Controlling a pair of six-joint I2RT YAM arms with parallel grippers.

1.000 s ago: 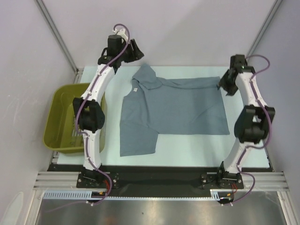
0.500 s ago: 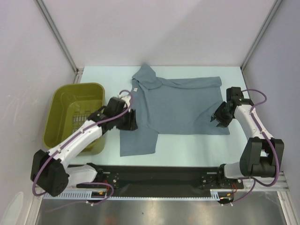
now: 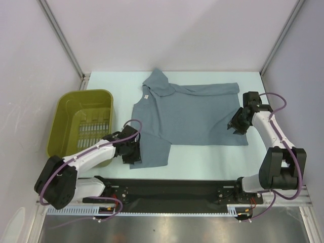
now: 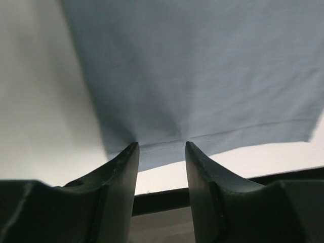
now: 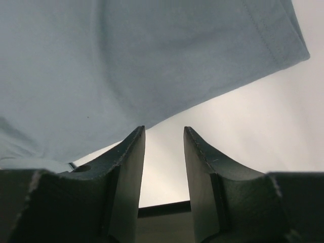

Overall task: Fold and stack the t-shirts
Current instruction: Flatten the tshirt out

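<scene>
The t-shirt's far sleeve is bunched up, so next my left gripper takes the t-shirt flap's near corner [image 3: 132,166] and lifts it with my right gripper to spread out the t-shirt.
One slate blue-grey t-shirt [image 3: 190,114] lies spread on the pale table, its left part hanging toward the near edge as a flap [image 3: 152,149]. My left gripper [image 3: 132,152] is low at the flap's near-left corner. In the left wrist view [image 4: 161,147] it is open, with the shirt's hem [image 4: 228,134] just past the fingertips. My right gripper [image 3: 235,125] is at the shirt's right edge near its near-right corner. In the right wrist view [image 5: 164,130] it is open and empty, with the shirt's edge [image 5: 101,76] just beyond the left finger.
An olive basket [image 3: 58,132] stands at the left of the table, beside my left arm. The black base rail [image 3: 172,185] runs along the near edge. Grey walls close in the back and both sides.
My left arm swung from the far left of the shirt down to its near-left corner. My right gripper came from the far-right corner to the shirt's right edge. The shirt has not moved.
</scene>
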